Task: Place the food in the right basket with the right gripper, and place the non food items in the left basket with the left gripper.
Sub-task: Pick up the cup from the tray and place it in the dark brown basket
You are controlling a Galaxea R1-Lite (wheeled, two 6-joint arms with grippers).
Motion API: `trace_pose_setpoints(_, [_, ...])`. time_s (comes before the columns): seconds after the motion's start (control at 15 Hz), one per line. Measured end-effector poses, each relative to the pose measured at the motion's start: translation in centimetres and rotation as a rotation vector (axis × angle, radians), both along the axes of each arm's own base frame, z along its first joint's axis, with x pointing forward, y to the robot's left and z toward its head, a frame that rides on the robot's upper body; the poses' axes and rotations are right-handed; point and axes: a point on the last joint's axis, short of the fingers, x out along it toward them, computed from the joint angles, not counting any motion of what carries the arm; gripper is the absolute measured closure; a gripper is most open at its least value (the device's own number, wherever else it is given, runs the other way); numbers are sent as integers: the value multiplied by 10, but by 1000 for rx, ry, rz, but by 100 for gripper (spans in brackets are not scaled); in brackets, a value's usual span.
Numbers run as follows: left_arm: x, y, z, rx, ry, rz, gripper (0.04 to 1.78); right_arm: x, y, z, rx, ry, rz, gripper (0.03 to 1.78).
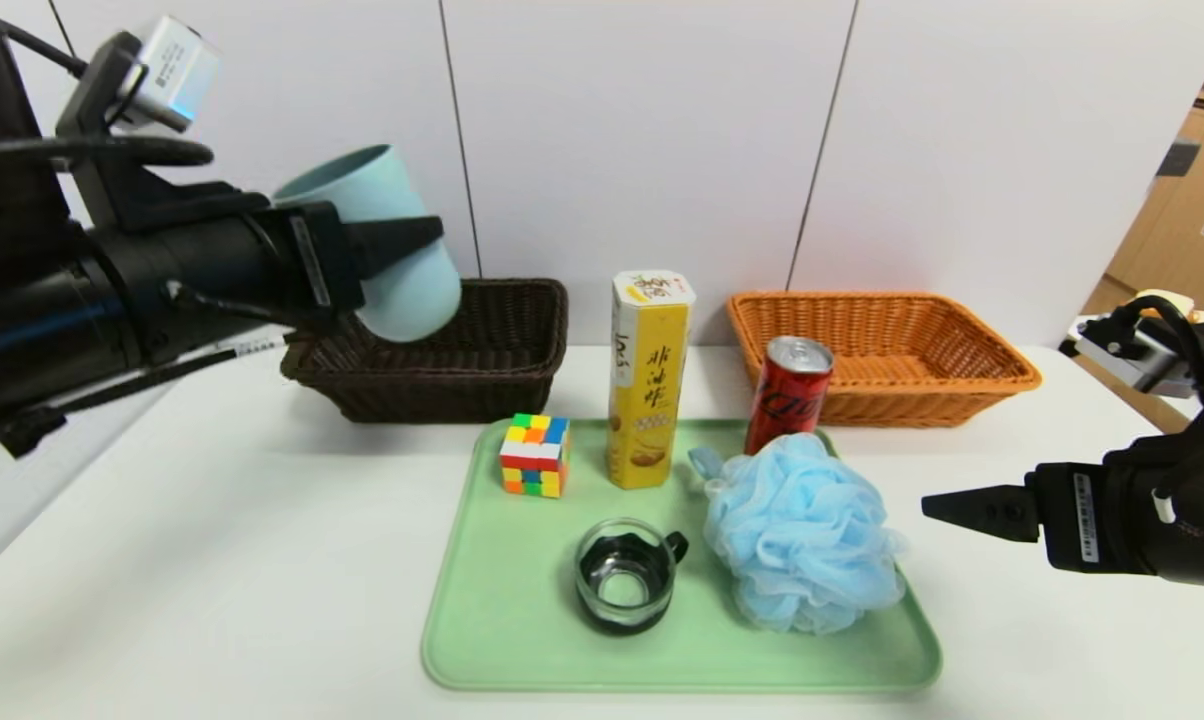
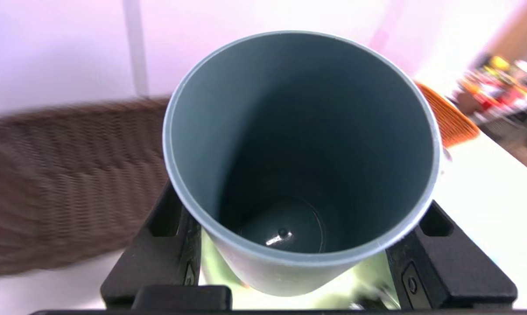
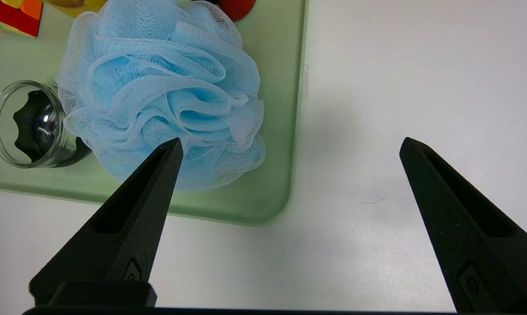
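Next, my left gripper releases the blue-grey cup inside the dark brown basket, at the end (image 1: pixel 389 362) farthest from the yellow snack carton. The cup is tilted in the air, still short of that basket.
My left gripper (image 1: pixel 402 245) is shut on the blue-grey cup (image 1: pixel 387 235) and holds it tilted in the air, still short of the dark brown left basket (image 1: pixel 502 350). The cup's open mouth (image 2: pixel 300 144) fills the left wrist view. On the green tray (image 1: pixel 482 640) stand the yellow snack carton (image 1: pixel 647 380), the red can (image 1: pixel 787 395), the puzzle cube (image 1: pixel 534 455), the glass mug (image 1: pixel 627 575) and the blue bath sponge (image 1: pixel 797 530). The orange-tan right basket (image 1: pixel 882 355) is empty. My right gripper (image 1: pixel 947 505) is open, just right of the tray. Its wrist view shows the sponge (image 3: pixel 163 87).
The tray sits in the middle of the white table (image 1: pixel 212 520). Both baskets stand at the back against the white wall. The table's right edge is near my right arm, with wooden shelving (image 1: pixel 1187 200) beyond it.
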Motion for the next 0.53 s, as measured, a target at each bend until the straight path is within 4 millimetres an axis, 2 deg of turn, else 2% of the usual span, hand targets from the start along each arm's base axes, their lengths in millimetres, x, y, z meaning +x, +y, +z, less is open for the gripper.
trace_pose_setpoints(0.13, [29,16,5,3,2,92,70,0,0,0,1,0,0,10])
trace_pose_setpoints(0.27, [61,27,-2,9,19,159,70,-1,-1,1,9,-3,8,10])
trace_pose_setpoints(0.53, [121,39,-32,22,52,263,70,-3,-1,4,21,-14,18,10])
